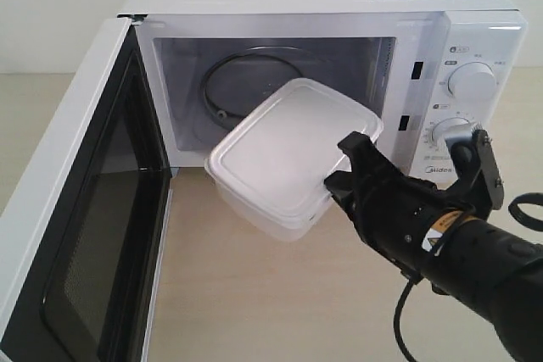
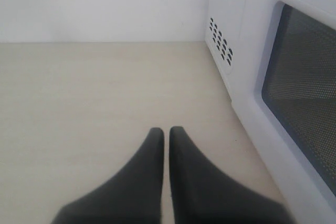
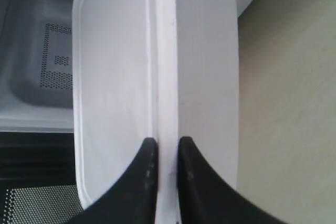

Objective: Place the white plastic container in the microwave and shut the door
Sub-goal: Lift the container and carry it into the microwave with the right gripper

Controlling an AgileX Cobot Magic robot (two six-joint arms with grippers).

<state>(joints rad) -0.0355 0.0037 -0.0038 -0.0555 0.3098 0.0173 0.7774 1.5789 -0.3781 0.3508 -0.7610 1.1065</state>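
Note:
Next, I release the white plastic container, now tilted at the microwave's mouth, with my right gripper on the glass turntable inside the microwave (image 1: 276, 93).
My right gripper (image 1: 341, 167) is shut on the rim of the white plastic container (image 1: 284, 154), holding it tilted in the air at the mouth of the microwave (image 1: 339, 6). In the right wrist view the fingers (image 3: 149, 169) pinch the lid's edge of the container (image 3: 115, 77). The door (image 1: 85, 235) stands wide open at the left, its dark window facing inward. The glass turntable (image 1: 246, 82) shows inside the cavity behind the box. My left gripper (image 2: 166, 132) is shut on nothing, low over the tabletop beside the door's outer face (image 2: 299, 93).
Two round dials (image 1: 472, 80) sit on the microwave's right panel, close to my right arm. A black cable (image 1: 528, 208) loops at the right edge. The pale wooden table (image 1: 271, 294) runs in front of the microwave.

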